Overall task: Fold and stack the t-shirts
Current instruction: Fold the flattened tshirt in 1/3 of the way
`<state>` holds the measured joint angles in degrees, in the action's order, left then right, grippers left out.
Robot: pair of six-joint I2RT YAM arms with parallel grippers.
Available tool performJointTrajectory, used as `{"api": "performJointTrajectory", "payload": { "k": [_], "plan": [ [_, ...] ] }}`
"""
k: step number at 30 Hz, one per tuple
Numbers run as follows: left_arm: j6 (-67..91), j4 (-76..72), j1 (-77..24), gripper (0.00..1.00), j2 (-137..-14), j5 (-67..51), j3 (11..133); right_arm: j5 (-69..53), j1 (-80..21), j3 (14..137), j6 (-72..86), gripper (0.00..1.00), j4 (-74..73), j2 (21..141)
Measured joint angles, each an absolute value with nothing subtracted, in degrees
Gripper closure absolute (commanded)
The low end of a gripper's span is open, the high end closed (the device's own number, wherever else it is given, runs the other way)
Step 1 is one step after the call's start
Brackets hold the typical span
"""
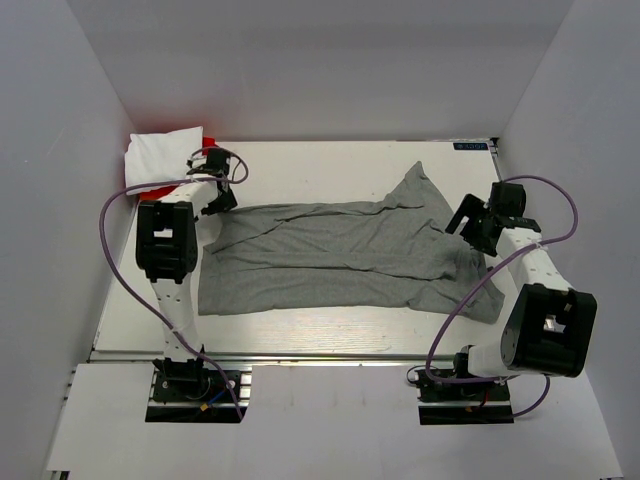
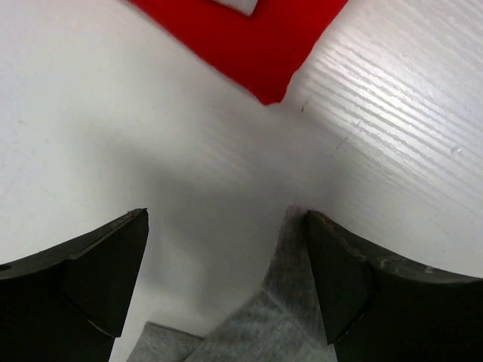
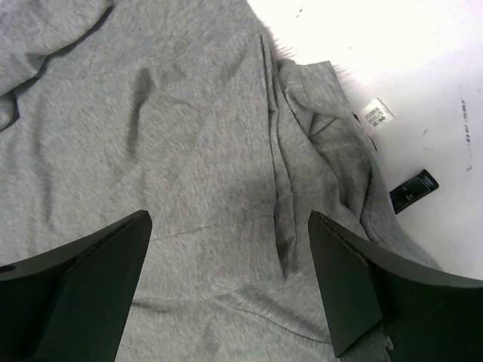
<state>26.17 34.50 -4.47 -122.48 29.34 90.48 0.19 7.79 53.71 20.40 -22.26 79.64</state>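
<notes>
My left gripper has the heather-grey t-shirt's corner lying against one finger, so it should shift over and turn to pinch the cloth (image 2: pixel 290 280) by that corner before folding.
The heather-grey t-shirt (image 1: pixel 340 255) lies spread and rumpled across the middle of the table. My left gripper (image 1: pixel 222 190) is open just above its upper left corner; in the left wrist view a grey corner (image 2: pixel 294 302) lies beside the right finger. My right gripper (image 1: pixel 478 222) is open over the shirt's right end, where the cloth (image 3: pixel 189 136) is creased, with a white tag (image 3: pixel 376 111) and a black tag (image 3: pixel 413 188) beside it. The white shirt (image 1: pixel 165 155) sits folded at the back left on the red shirt (image 1: pixel 160 190). The red cloth also shows in the left wrist view (image 2: pixel 249 38).
The white table (image 1: pixel 300 165) is boxed in by white walls at the back and both sides. Its front edge is a metal rail (image 1: pixel 300 353). Purple cables loop beside both arms.
</notes>
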Motion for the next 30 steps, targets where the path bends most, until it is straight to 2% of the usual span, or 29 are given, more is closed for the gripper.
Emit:
{"api": "performJointTrajectory", "payload": {
  "k": [3, 7, 10, 11, 12, 16, 18, 20, 23, 26, 30],
  "plan": [
    [23.66, 32.32, -4.05, 0.08, -122.48, 28.91, 90.48, -0.60, 7.75, 53.71, 20.03, 0.10, -21.82, 79.72],
    [19.07, 27.00, -3.68, 0.19, -122.48, 24.36, 90.32, -1.52, 7.75, 53.69, 18.94, 0.10, -20.56, 79.66],
    [15.86, 19.57, -3.57, 0.29, -122.48, 18.94, 87.72, -2.50, 7.75, 53.49, 18.46, 0.10, -19.05, 79.50],
    [15.05, 17.65, -3.60, 0.37, -122.48, 17.26, 86.48, -2.81, 7.75, 53.47, 18.22, 0.10, -18.59, 79.50],
    [14.13, 15.81, -3.60, 0.39, -122.43, 15.57, 85.36, -3.07, 7.75, 53.47, 17.98, 0.10, -18.20, 79.50],
    [13.30, 14.74, -3.60, 0.36, -122.39, 12.53, 85.10, -3.22, 7.75, 53.47, 17.30, 0.10, -17.54, 79.50],
    [12.99, 14.06, -3.62, 0.26, -122.13, 11.88, 84.53, -3.36, 7.75, 53.47, 17.08, 0.10, -17.47, 79.48],
    [12.91, 13.30, -3.60, 0.26, -121.27, 11.29, 83.20, -3.79, 7.75, 53.49, 16.93, 0.10, -17.37, 79.50],
    [12.93, 13.85, -3.60, 0.16, -119.70, 9.96, 82.08, -4.54, 7.75, 53.71, 16.82, 0.10, -17.32, 79.48],
    [13.19, 14.59, -3.60, 0.16, -118.02, 9.43, 82.11, -4.84, 7.75, 53.89, 16.69, 0.10, -17.08, 79.48],
    [13.39, 14.26, -3.60, 0.22, -114.52, 8.45, 80.64, -4.91, 7.75, 53.89, 16.53, 0.10, -16.91, 79.20]
  ]
}}
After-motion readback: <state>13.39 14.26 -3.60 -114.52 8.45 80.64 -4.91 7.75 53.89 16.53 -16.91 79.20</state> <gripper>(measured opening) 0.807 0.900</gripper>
